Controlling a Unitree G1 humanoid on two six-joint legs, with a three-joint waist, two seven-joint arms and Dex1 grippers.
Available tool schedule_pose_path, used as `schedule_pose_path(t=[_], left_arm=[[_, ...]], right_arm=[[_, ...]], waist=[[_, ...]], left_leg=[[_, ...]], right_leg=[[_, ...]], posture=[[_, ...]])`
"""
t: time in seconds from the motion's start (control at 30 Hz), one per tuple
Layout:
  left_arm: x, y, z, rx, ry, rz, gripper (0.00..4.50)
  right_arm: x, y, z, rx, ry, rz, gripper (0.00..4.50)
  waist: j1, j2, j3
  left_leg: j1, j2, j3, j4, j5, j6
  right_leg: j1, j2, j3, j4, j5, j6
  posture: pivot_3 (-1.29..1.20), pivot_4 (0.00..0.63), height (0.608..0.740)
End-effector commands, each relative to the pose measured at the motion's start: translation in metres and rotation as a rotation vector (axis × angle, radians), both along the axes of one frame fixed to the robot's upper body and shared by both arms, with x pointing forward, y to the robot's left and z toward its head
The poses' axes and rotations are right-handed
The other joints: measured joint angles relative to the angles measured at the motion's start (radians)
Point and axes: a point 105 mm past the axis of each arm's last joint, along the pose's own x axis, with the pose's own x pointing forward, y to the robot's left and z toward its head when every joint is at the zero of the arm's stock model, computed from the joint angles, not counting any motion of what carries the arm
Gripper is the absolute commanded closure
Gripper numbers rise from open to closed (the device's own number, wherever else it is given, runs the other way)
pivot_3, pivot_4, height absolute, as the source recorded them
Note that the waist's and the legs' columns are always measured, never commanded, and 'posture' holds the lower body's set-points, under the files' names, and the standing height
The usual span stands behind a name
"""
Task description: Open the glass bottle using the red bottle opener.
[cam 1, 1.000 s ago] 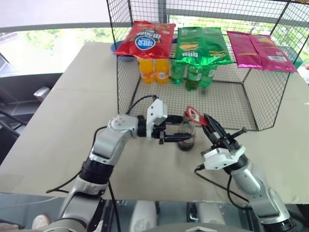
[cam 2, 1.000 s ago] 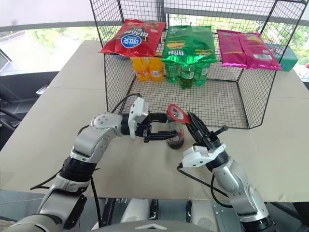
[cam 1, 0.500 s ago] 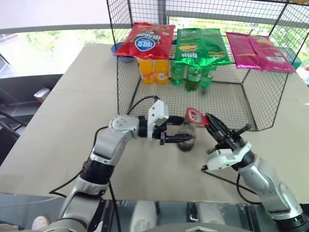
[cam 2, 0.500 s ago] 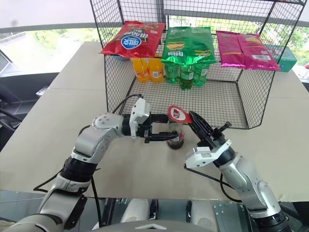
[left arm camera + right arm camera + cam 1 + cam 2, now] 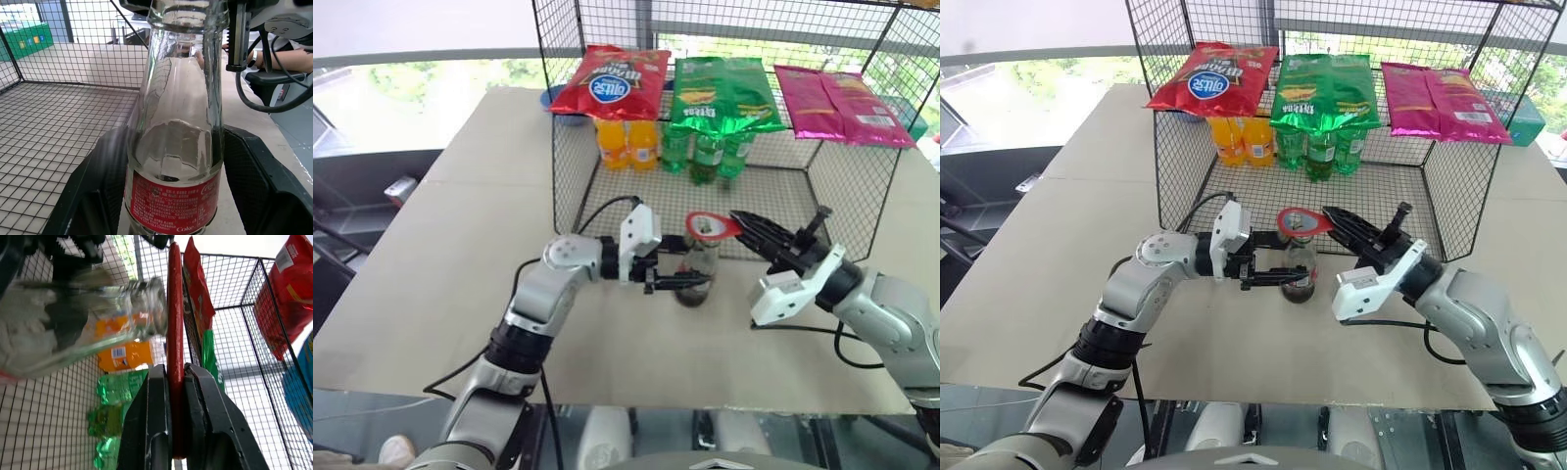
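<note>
The red bottle opener will go down from my right gripper onto the table (image 5: 761, 289) beside the glass bottle, near the cage.
The glass bottle (image 5: 695, 277) stands upright on the table just in front of the wire cage, with dark liquid low inside. My left gripper (image 5: 682, 278) reaches in level from the left and is shut on its body; its black fingers (image 5: 93, 196) flank the bottle (image 5: 173, 147). The red bottle opener (image 5: 710, 227) lies nearly flat over the bottle's mouth, and the cap is already off. My right gripper (image 5: 751, 229) comes in from the right, shut on the opener's handle. In the right wrist view the opener (image 5: 175, 333) is edge-on between the fingers (image 5: 152, 431), against the bottle's neck (image 5: 122, 318).
A wire mesh cage (image 5: 773, 211) stands right behind the bottle. Orange drink bottles (image 5: 626, 142) and green bottles (image 5: 705, 152) stand inside at the back. Red (image 5: 610, 80), green (image 5: 724, 93) and pink (image 5: 842, 103) snack bags lie on top. The beige table (image 5: 440, 264) extends left and forward.
My right gripper has risen and rolled, and the opener's head has gone from standing tilted beside the neck to lying flat over the bottle's top. The left gripper kept still on the bottle.
</note>
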Motion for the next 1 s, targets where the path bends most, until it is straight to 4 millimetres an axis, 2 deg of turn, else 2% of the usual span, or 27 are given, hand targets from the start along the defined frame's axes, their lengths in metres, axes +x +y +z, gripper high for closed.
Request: schedule_pose_path(t=[0.03,0.17,0.37,0.43,0.53,0.7,0.8,0.9,0.93,1.0], left_arm=[[-0.003,-0.003,-0.004,0.012,-0.007,-0.008,1.79],[-0.004,-0.002,-0.004,0.007,-0.012,-0.007,1.79],[-0.005,-0.001,-0.004,0.001,-0.017,-0.002,1.79],[-0.005,0.000,-0.003,-0.002,-0.020,0.003,1.79],[-0.006,0.001,-0.003,-0.008,-0.023,0.008,1.79],[-0.008,-0.001,-0.003,-0.019,-0.025,0.011,1.79],[-0.008,-0.001,-0.003,-0.022,-0.025,0.014,1.79],[-0.007,0.000,-0.003,-0.024,-0.027,0.022,1.79],[-0.007,0.000,-0.003,-0.025,-0.028,0.024,1.88],[-0.007,0.000,-0.002,-0.026,-0.027,0.026,1.88]], right_arm=[[-0.006,0.005,0.020,0.057,-0.048,0.021,4.50],[-0.009,-0.002,0.040,0.233,-0.030,-0.017,4.50],[-0.011,-0.041,0.025,0.519,0.207,-0.226,4.50],[-0.014,-0.050,0.011,0.619,0.325,-0.292,4.50],[-0.017,-0.061,-0.028,0.719,0.566,-0.410,4.50],[-0.028,-0.056,-0.097,0.837,0.993,-0.506,4.50],[-0.027,-0.054,-0.115,0.883,1.122,-0.540,4.50],[-0.023,-0.053,-0.122,0.926,1.217,-0.543,4.50],[-0.021,-0.055,-0.124,0.939,1.234,-0.548,3.62],[-0.019,-0.058,-0.125,0.957,1.265,-0.556,3.01]], waist=[[0.000,0.000,0.000],[0.000,0.000,0.001],[0.002,0.000,0.001],[0.000,0.000,0.001],[-0.001,0.001,0.001],[-0.001,0.001,0.001],[-0.003,0.002,0.001],[-0.002,0.002,0.002],[-0.002,0.002,0.002],[0.000,0.002,0.002]], left_leg=[[0.000,0.000,0.000,0.000,0.000,0.000],[-0.001,0.000,0.000,0.000,0.000,0.000],[-0.001,0.000,-0.001,0.000,0.000,0.000],[-0.001,0.000,-0.001,0.000,0.000,0.000],[-0.001,0.000,-0.002,0.000,0.000,0.000],[0.000,0.000,-0.006,-0.001,0.000,0.000],[0.000,0.000,-0.006,0.000,0.000,0.000],[0.000,0.000,-0.006,-0.001,0.000,0.000],[0.000,0.000,-0.006,-0.001,0.000,0.000],[-0.001,0.000,-0.007,-0.001,0.000,0.000]], right_leg=[[0.000,0.000,0.000,0.000,0.000,0.000],[0.000,0.000,0.000,0.000,0.001,0.001],[0.000,-0.001,-0.001,-0.001,0.001,0.001],[0.000,0.000,-0.001,0.000,0.001,0.001],[0.000,0.000,-0.001,0.000,0.000,0.000],[0.000,0.000,-0.001,0.000,0.000,0.000],[-0.001,-0.001,0.000,0.000,0.000,0.000],[-0.001,-0.001,-0.001,0.000,0.000,-0.001],[-0.001,-0.001,-0.001,0.000,0.000,-0.001],[-0.001,0.000,-0.001,0.000,0.000,-0.001]], posture=[[0.00,0.150,0.740],[0.00,0.150,0.740],[0.00,0.150,0.740],[0.00,0.150,0.740],[0.00,0.150,0.740],[0.00,0.150,0.740],[0.00,0.150,0.740],[0.00,0.150,0.740],[0.00,0.150,0.740],[0.00,0.150,0.740]])
